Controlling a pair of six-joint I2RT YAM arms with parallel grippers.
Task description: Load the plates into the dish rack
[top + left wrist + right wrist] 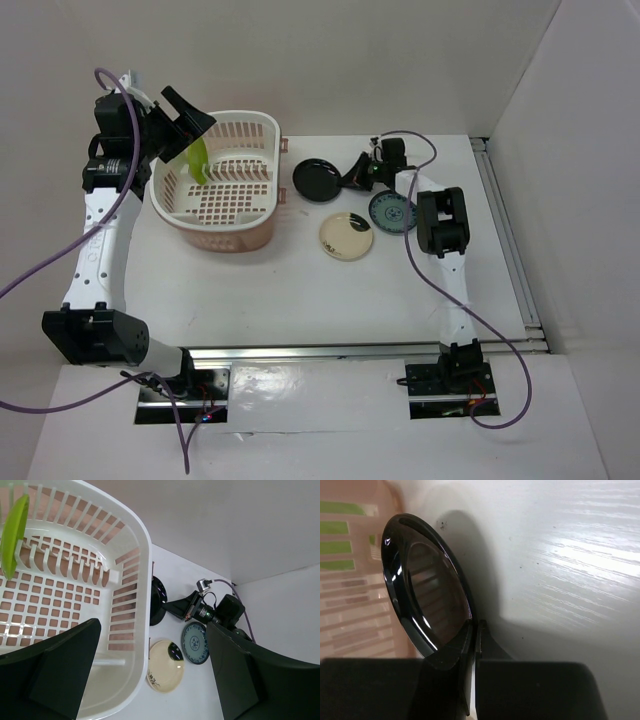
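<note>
My left gripper is to close on the glossy black plate's edge [295,179] nearest the dish rack, opposite my right gripper, to take the plate over.
My right gripper [475,627] is shut on the rim of the glossy black plate [427,580], which sits just right of the dish rack [272,170] in the top view. The same black plate [316,181] is held by its right edge, low over the table. A lime green plate [197,160] stands on edge inside the pale pink rack at its far left. The cream plate [346,237] and the teal-blue patterned plate [391,212] lie flat on the table. My left gripper [152,630] hangs open above the rack's rim [142,555], holding nothing.
The white table ends at a metal rail [505,240] on the right and at walls behind and to the right. A purple cable [420,150] loops over the right arm near the teal plate. The left arm leans over the rack's left side.
</note>
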